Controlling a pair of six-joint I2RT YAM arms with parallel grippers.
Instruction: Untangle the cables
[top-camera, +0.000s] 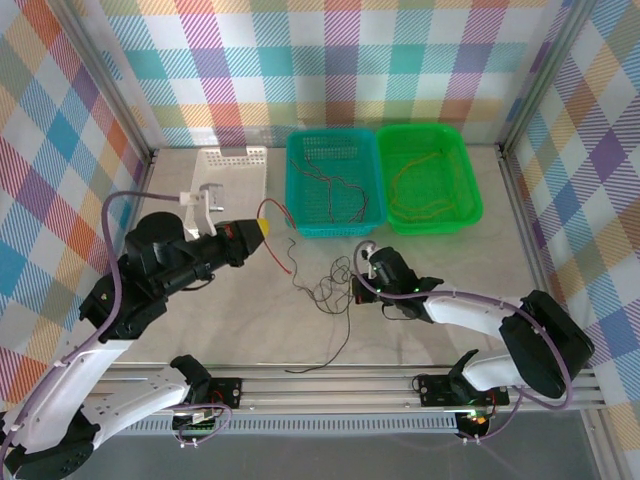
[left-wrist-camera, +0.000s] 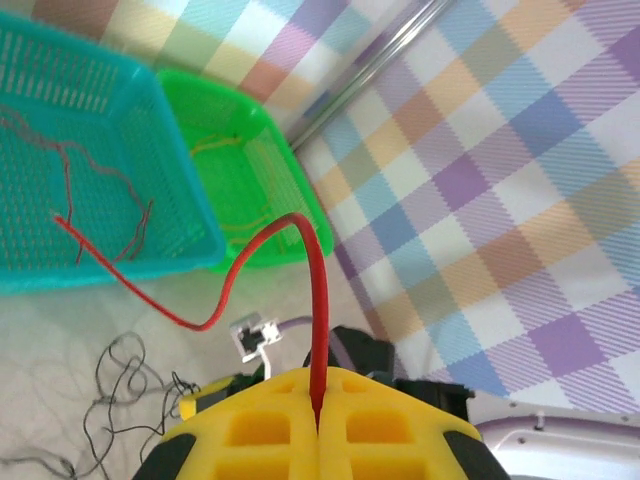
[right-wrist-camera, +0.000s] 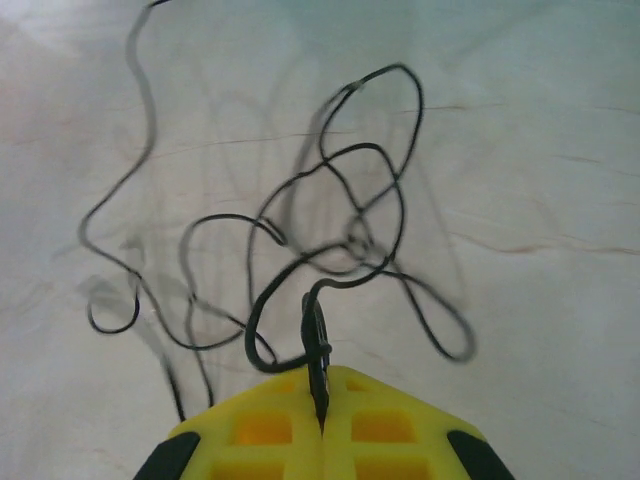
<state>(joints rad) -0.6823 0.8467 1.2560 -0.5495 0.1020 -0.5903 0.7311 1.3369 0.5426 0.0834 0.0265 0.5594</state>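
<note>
The robot's left gripper will release the red cable across the other red cables in the teal basket (top-camera: 358, 188) (left-wrist-camera: 137, 188), toward the side of the green basket. The red cable is held above the table now.
My left gripper (top-camera: 258, 230) (left-wrist-camera: 318, 395) is shut on a red cable (top-camera: 284, 240) (left-wrist-camera: 318, 300), held above the table left of centre. From the jaws the cable arches up and trails down toward the table. A tangle of thin black cables (top-camera: 325, 287) (right-wrist-camera: 340, 240) lies on the table at the middle. My right gripper (top-camera: 358, 287) (right-wrist-camera: 322, 405) sits low at the tangle's right side, shut on one black strand. Red cables lie in the teal basket (top-camera: 330, 229) (left-wrist-camera: 100, 270), and yellow-orange ones in the green basket (top-camera: 435, 225) (left-wrist-camera: 255, 140).
A white basket (top-camera: 235, 158) stands at the back left, beside the teal one. A loose black strand (top-camera: 335, 350) runs from the tangle toward the near edge. Metal frame rails (top-camera: 520, 200) and checked walls close in the table's sides and back.
</note>
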